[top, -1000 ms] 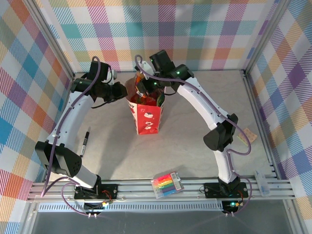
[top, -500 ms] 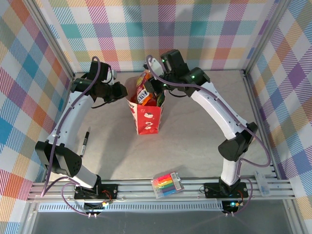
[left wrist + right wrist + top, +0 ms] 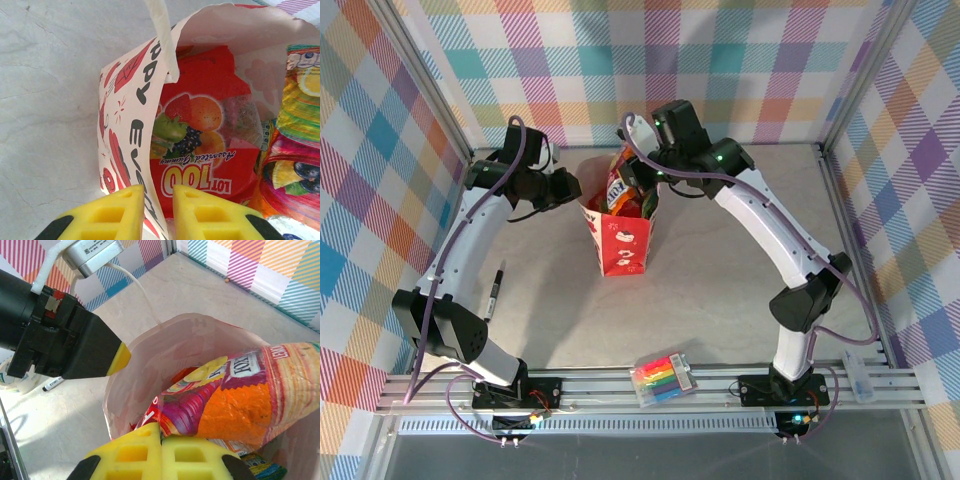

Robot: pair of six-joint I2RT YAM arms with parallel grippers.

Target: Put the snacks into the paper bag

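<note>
Next, my right gripper lets go of the orange-red FOXS pouch inside the paper bag (image 3: 613, 195) (image 3: 185, 407), beside the red fruit-print pouch. The FOXS pouch now slants into the bag's mouth.
The paper bag (image 3: 618, 245) stands upright mid-table, white with red prints. My left gripper (image 3: 158, 210) is open at its left rim, the printed wall (image 3: 125, 115) running between the yellow fingers. Inside lies a red fruit-print pouch (image 3: 205, 145). My right gripper (image 3: 161, 440) is shut on a corner of the orange-red "FOXS" pouch (image 3: 240, 400), which slants into the bag's mouth (image 3: 145, 370), with its top end still above the rim. From above, that pouch (image 3: 620, 185) pokes out of the bag between both grippers. More pouches lie under it, mostly hidden.
A black pen (image 3: 496, 288) lies on the table left of the bag. A clear pack of rainbow markers (image 3: 663, 378) rests on the front rail. Checked walls enclose the back and both sides of the table.
The right arm swung to the right and lifted the FOXS pouch higher out of the bag's mouth. The left arm kept still, its fingers parted at the rim.
</note>
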